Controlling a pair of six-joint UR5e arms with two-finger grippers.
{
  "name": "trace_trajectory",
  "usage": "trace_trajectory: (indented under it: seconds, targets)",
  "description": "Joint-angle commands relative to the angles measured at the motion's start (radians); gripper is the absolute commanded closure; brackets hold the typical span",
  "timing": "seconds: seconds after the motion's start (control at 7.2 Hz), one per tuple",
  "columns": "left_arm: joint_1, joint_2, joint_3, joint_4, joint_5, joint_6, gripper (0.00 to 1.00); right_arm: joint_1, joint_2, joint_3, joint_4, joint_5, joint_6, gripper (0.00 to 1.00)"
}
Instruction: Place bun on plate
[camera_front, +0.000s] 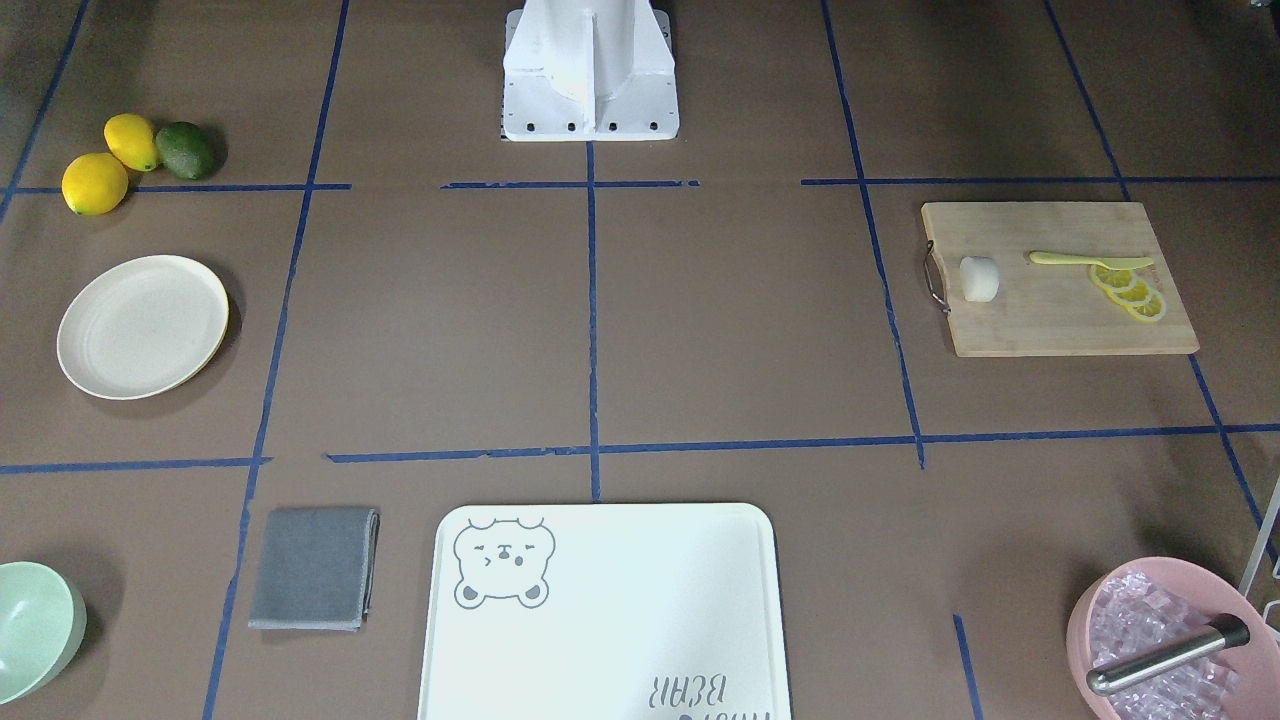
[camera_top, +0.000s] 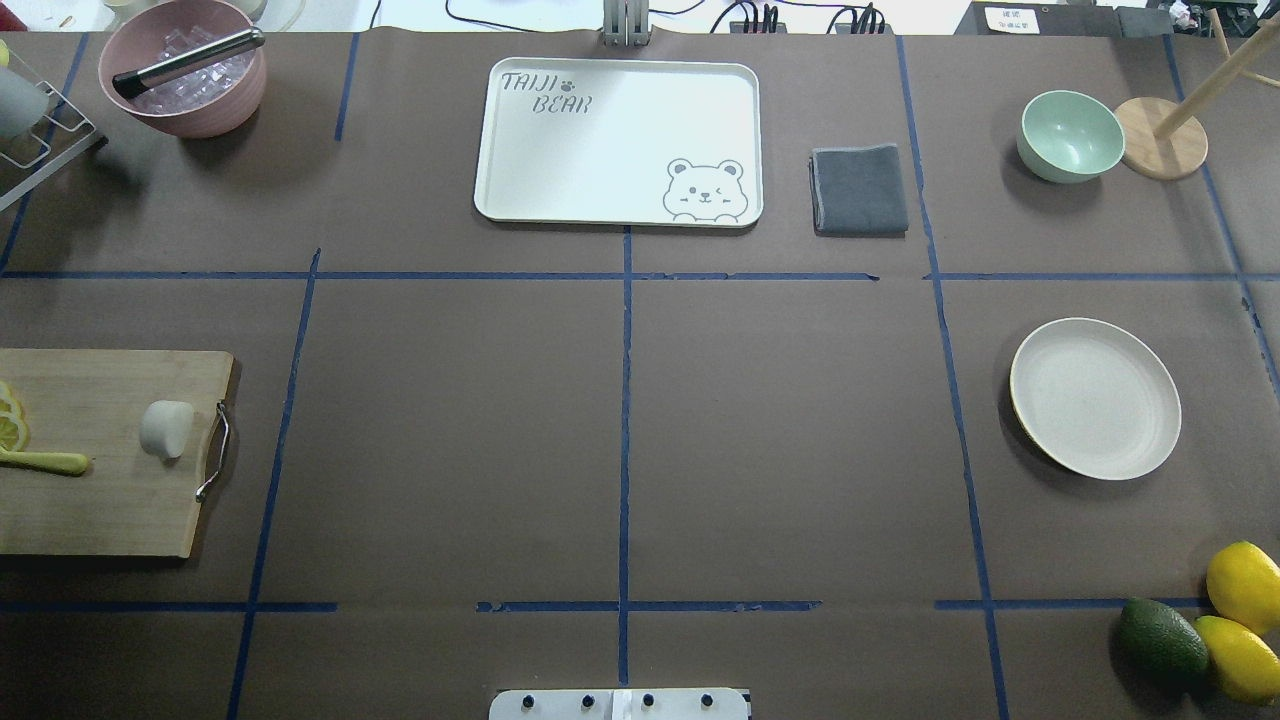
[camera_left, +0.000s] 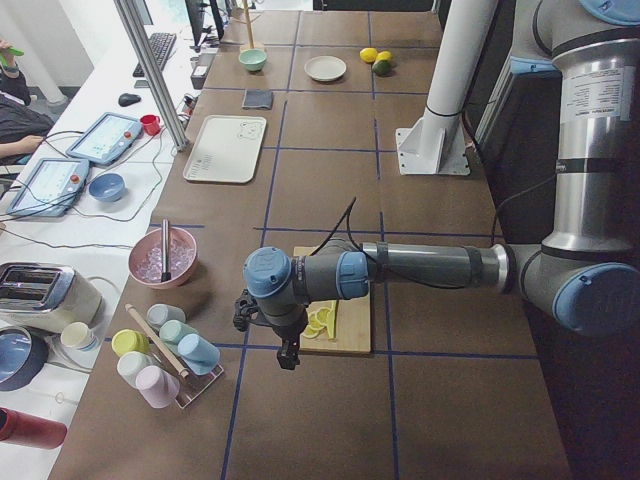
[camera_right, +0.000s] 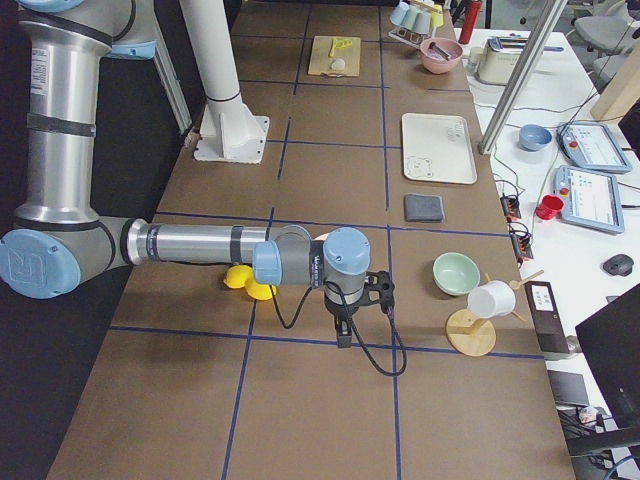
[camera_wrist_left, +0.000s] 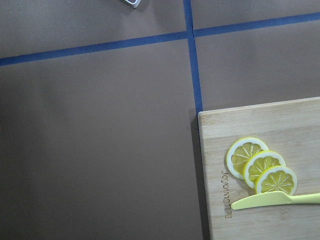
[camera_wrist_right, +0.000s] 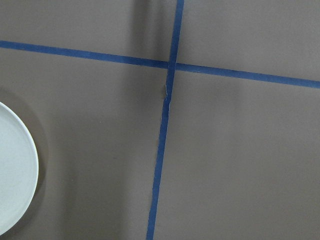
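Next, my right gripper grips the rim of the cream plate at the side (camera_front: 60, 326) (camera_wrist_right: 37, 166) farthest from the cutting board.
The small white bun (camera_front: 980, 278) (camera_top: 167, 428) lies on a wooden cutting board (camera_top: 100, 500) near its metal handle, on my left side. The empty cream plate (camera_front: 143, 326) (camera_top: 1095, 398) sits far across the table on my right; its rim (camera_wrist_right: 15, 175) shows in the right wrist view. My left gripper (camera_left: 288, 352) hangs over the table just off the board's outer end, apart from the bun. My right gripper (camera_right: 343, 333) hovers over bare table beside the plate. Both show only in the side views, so I cannot tell whether they are open or shut.
Lemon slices (camera_wrist_left: 260, 167) and a yellow-green knife (camera_front: 1090, 261) share the board. A bear-print tray (camera_top: 600, 140), grey cloth (camera_top: 860, 190), mint bowl (camera_top: 1070, 135) and pink ice bowl (camera_top: 185, 70) line the far side. Lemons and an avocado (camera_top: 1160, 635) lie near the plate.
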Motion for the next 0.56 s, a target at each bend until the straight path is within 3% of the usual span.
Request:
trace_trajectory:
  seconds: [0.0,0.14,0.42]
  targets:
    - [0.002,-0.001,-0.001,0.000,0.002,0.005,0.00,0.000,0.000,0.002,0.000,0.001,-0.001,0.00]
    - [0.002,0.001,-0.001,-0.001,0.001,0.005,0.00,-0.005,0.003,0.006,0.002,0.010,0.005,0.00]
    - [0.002,0.001,-0.014,0.000,-0.001,0.005,0.00,-0.014,0.002,0.019,0.043,0.133,0.004,0.00]
